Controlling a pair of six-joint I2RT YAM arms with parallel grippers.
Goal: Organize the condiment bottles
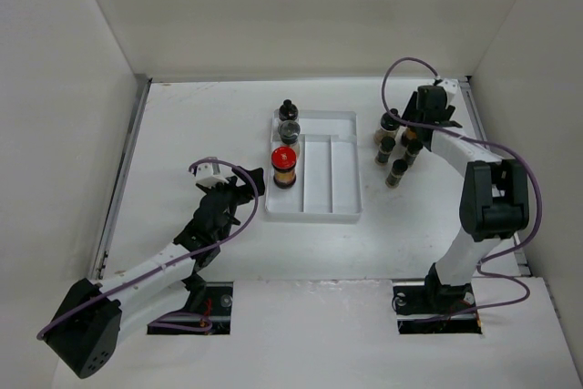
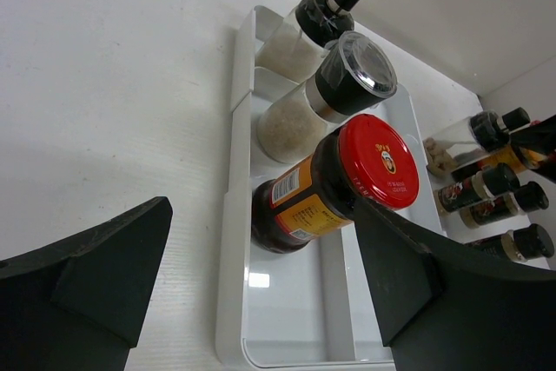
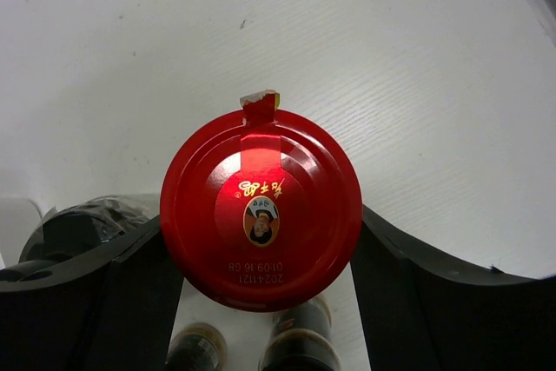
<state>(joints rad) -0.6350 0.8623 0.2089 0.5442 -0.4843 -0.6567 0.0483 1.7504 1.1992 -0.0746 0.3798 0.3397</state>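
Note:
The red-capped bottle in my right gripper will be let go in the tray's far compartment (image 1: 314,126), beside the slim black-capped bottle.
The white divided tray (image 1: 332,179) holds three bottles: a slim black-capped bottle (image 1: 288,108) in its back compartment, and a pale black-capped bottle (image 1: 289,130) and an amber red-capped bottle (image 1: 284,167) in its left compartment. All three show in the left wrist view, the red-capped one (image 2: 347,180) nearest. My left gripper (image 1: 246,185) is open and empty just left of the tray, level with that bottle. My right gripper (image 1: 421,125) is right of the tray over several slim black-capped bottles (image 1: 396,170). It is shut on the second red-capped bottle (image 3: 261,206), one finger on each side of the cap.
The tray's middle and right compartments (image 1: 344,175) hold nothing. The tray's near left rim (image 2: 228,241) lies beyond my left fingers. A black cap (image 3: 74,228) sits left of the held bottle, and slim bottle tops (image 3: 300,345) lie below it. White walls enclose the table.

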